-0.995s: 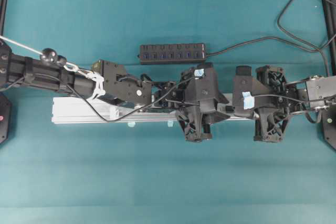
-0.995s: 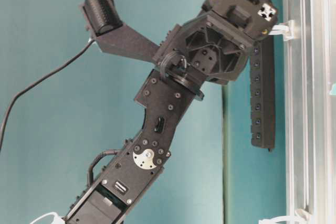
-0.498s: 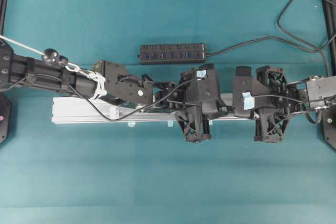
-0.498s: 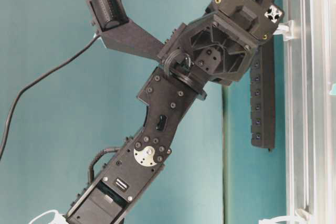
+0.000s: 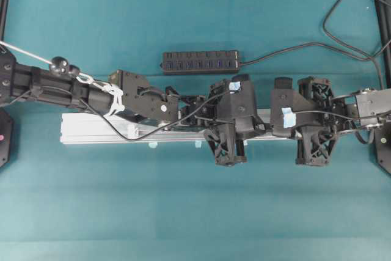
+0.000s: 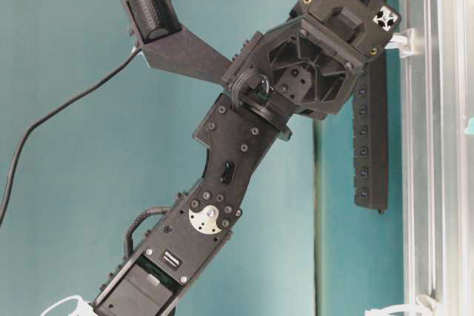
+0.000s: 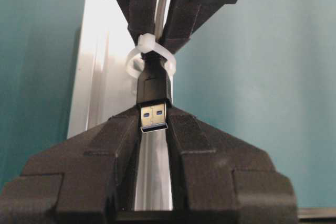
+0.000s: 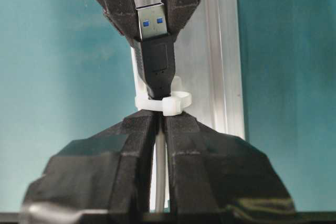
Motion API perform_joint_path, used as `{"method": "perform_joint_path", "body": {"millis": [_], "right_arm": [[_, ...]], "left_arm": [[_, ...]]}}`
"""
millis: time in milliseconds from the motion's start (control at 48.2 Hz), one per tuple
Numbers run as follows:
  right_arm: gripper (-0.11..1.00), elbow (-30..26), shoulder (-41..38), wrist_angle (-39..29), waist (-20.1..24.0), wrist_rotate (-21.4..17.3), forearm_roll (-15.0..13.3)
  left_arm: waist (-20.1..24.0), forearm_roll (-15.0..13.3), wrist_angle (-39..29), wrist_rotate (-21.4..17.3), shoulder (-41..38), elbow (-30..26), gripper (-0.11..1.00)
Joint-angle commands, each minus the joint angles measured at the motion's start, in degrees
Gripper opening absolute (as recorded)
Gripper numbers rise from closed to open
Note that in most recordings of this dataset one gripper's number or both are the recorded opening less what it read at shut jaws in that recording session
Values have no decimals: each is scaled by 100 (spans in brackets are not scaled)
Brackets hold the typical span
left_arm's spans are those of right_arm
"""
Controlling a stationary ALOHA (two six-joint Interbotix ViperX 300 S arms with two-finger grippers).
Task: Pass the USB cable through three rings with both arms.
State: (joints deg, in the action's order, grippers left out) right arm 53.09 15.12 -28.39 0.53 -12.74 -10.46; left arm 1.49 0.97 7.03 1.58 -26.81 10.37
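Observation:
The USB plug's metal tip is all that my left gripper pinches, so it should open and grab the black plug body [image 7: 154, 88] near the ring before it pulls the plug through.
In the left wrist view my left gripper [image 7: 154, 121] is shut on the metal tip of the USB plug [image 7: 154, 88]. The black plug body passes through a white ring [image 7: 169, 61] standing on the silver rail [image 7: 100, 51]. Beyond the ring, my right gripper's fingers [image 7: 185, 9] close on the cable side. In the right wrist view my right gripper [image 8: 161, 118] is pinched shut just behind the ring [image 8: 170, 103], and the plug [image 8: 157, 59] points away into the left gripper's fingers [image 8: 118, 3]. Overhead, both grippers meet tip to tip over the rail [image 5: 91, 129]; the plug is hidden there.
A black multi-port hub [image 5: 200, 62] lies behind the rail, its lead [image 5: 342, 32] looping to the back right. Pale blue tape tabs [image 5: 153, 145] stick out at the rail's front. In the table-level view two more rings [image 6: 400, 41] [image 6: 400, 308] stand on the rail [image 6: 437, 146] beside the left arm [image 6: 244, 131].
My left arm lowered slightly and closed its gripper between one second and half a second ago, then held still. The right arm has not moved.

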Motion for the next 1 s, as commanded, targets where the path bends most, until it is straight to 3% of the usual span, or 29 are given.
{"method": "perform_joint_path", "body": {"millis": [0,187,373,498,809,975], "right_arm": [[-7,-53,18,62,0,-62,-18],[-7,-62,9,62,9,-62,-18],[-7,-62,9,62,9,-62,-18],[-7,-62,9,88,0,-62,-18],[-7,-44,9,123,0,-62,-18],[-7,-44,0,123,9,-70,-18]], "left_arm": [[-26,18,53,0,35,-132,19],[-35,18,53,18,35,-123,21],[-62,18,70,44,35,-141,54],[-79,18,70,53,26,-149,66],[-70,18,149,70,0,-220,64],[-79,18,141,70,-9,-229,56]]}}
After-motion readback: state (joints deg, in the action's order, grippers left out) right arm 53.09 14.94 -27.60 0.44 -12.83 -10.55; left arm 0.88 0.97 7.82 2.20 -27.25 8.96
